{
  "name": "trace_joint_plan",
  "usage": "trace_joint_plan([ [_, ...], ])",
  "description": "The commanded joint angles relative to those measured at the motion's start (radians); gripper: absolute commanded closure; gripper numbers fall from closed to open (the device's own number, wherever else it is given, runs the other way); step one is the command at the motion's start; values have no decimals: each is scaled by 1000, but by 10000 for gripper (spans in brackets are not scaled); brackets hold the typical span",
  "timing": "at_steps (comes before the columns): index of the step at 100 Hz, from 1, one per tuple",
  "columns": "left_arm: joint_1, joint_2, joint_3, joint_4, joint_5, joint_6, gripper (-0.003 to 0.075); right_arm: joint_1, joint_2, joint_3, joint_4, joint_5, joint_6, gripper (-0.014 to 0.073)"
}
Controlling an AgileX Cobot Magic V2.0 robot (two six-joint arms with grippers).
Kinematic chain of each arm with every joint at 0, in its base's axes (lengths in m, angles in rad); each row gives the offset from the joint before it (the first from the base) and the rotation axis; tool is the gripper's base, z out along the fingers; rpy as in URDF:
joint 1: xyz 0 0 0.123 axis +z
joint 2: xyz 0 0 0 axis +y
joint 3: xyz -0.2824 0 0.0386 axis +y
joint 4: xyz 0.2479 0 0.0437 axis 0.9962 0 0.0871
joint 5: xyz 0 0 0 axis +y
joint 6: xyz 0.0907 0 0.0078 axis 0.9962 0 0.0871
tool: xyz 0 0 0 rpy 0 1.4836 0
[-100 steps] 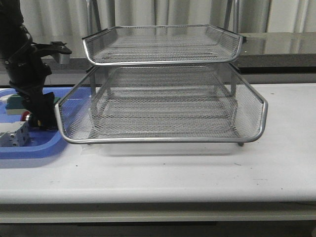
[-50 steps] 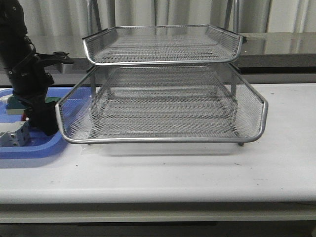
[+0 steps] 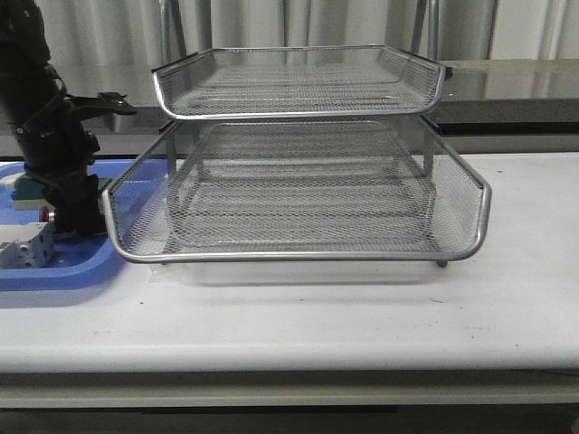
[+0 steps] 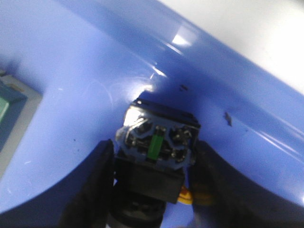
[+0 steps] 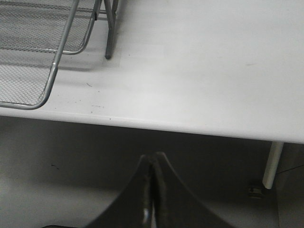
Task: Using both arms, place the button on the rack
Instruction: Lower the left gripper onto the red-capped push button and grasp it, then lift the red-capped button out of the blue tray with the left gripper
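Next, my left gripper lets go of the button near the middle of the rack's lower wire-mesh tray (image 3: 292,196).
The button (image 4: 159,142) lies in the blue bin, its black body and blue-and-green terminal end between my left gripper's (image 4: 154,164) fingers (image 4: 97,180), which press on both sides of it. In the front view my left gripper (image 3: 77,221) reaches down into the bin left of the rack (image 3: 298,255), and a bit of the button's red head (image 3: 45,213) shows beside it. The silver wire-mesh rack stands mid-table, its trays bare. My right gripper (image 5: 153,164) is shut and empty, above and in front of the table's edge, near the rack's corner (image 5: 47,80).
The shallow blue bin (image 3: 54,271) at the table's left also holds a white blocky component (image 3: 23,249) and a green block (image 3: 27,188). The bin's wall (image 4: 213,66) rises just beyond the button. White tabletop (image 3: 507,298) lies in front of and right of the rack.
My left arm has lowered a little over the bin. The rack has not moved.
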Motion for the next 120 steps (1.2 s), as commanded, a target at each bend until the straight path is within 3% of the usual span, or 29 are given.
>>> trace_joint_plan([
  [1, -8, -69, -61, -19, 34, -1, 654, 1, 2, -35, -17, -54, -2, 662],
  [26, -8, -70, -251, -19, 270, -104, 701, 1, 2, -35, -17, -54, -2, 662],
  [61, -8, -239, -283, 37, 272, -217, 701, 1, 2, -35, -17, -54, -2, 662],
  [90, -62, -479, -132, 36, 272, -241, 701, 1, 2, -35, -17, -54, -2, 662],
  [120, -249, -685, 89, 42, 272, -286, 701, 1, 2, -35, -17, -54, -2, 662],
])
